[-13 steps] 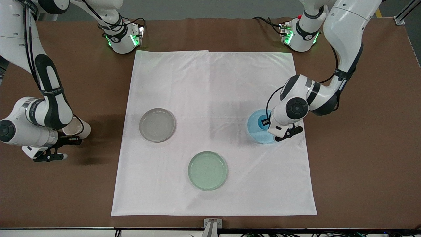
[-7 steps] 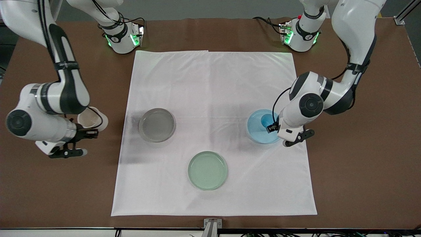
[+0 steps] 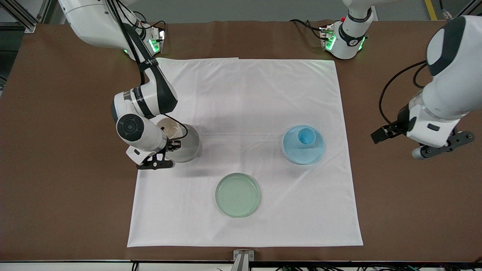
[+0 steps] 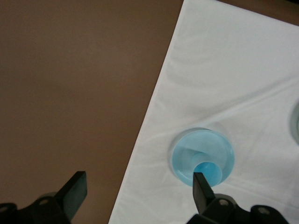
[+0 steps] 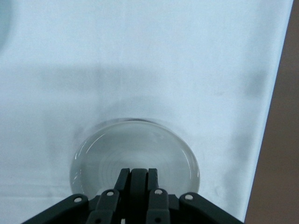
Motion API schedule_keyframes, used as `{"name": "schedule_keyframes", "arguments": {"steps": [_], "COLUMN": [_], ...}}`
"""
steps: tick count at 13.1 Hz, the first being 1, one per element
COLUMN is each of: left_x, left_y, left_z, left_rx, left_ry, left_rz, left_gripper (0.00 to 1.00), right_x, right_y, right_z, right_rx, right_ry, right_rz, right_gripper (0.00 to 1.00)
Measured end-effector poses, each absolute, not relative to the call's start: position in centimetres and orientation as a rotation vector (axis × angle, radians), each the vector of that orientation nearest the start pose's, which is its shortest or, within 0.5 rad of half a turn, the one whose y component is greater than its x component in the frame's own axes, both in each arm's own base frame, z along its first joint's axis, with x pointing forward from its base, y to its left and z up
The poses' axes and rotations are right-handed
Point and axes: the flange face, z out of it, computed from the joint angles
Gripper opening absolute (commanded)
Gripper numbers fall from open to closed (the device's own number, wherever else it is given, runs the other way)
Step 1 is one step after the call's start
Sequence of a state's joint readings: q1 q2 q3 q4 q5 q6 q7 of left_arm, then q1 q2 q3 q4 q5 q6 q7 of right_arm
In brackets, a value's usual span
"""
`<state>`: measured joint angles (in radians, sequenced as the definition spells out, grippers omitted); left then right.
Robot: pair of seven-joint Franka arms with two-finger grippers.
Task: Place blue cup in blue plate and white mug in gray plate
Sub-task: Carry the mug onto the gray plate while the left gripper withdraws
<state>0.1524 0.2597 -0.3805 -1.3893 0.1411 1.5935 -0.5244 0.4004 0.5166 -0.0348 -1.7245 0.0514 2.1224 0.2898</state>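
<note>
I will set the white mug down with my right gripper on the middle of the gray plate (image 3: pixel 180 144) (image 5: pixel 134 175). The mug is now held over that plate.
The blue cup (image 3: pixel 305 136) stands upright in the blue plate (image 3: pixel 297 154) on the white cloth; the left wrist view shows both the cup (image 4: pixel 209 170) and the plate (image 4: pixel 184 150). My left gripper (image 3: pixel 381 134) is open and empty over the brown table at the left arm's end, apart from the plate; it also shows in the left wrist view (image 4: pixel 138 193). My right gripper (image 3: pixel 172 144) is shut on the dark handle of the white mug (image 3: pixel 170 129) and holds it over the gray plate (image 3: pixel 190 145). The right wrist view shows the shut gripper (image 5: pixel 138 179) above the gray plate (image 5: pixel 135 147); the mug's body is hidden there.
A pale green plate (image 3: pixel 237 194) lies on the white cloth (image 3: pixel 244 94), nearer the front camera than the other two plates. Brown tabletop (image 3: pixel 56 169) surrounds the cloth on all sides.
My right arm carried the white mug from the brown table at its end over onto the gray plate's area. My left gripper drew away from the blue plate toward the left arm's end.
</note>
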Motion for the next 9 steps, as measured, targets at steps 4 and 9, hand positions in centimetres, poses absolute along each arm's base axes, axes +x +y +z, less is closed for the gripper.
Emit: {"name": "schedule_keyframes", "arguments": {"steps": [4,9], "left_x": [59.5,54.9], "left_y": [-6.4,-5.8], "left_z": [62.9,65.4], "left_rx": [-3.057,-3.081], "left_ry": [-0.337,-0.179], "left_rz": [-0.026,0.065], "left_gripper": [1.00,1.00], "right_x": [61.5,61.5], "right_y": [23.6,23.6], "right_z": [24.0,22.4], "right_rx": [-3.138,-3.133], "right_ry": [-0.045,-0.030], "right_rz": [0.171,0.182], "right_gripper": [0.05,0.10]}}
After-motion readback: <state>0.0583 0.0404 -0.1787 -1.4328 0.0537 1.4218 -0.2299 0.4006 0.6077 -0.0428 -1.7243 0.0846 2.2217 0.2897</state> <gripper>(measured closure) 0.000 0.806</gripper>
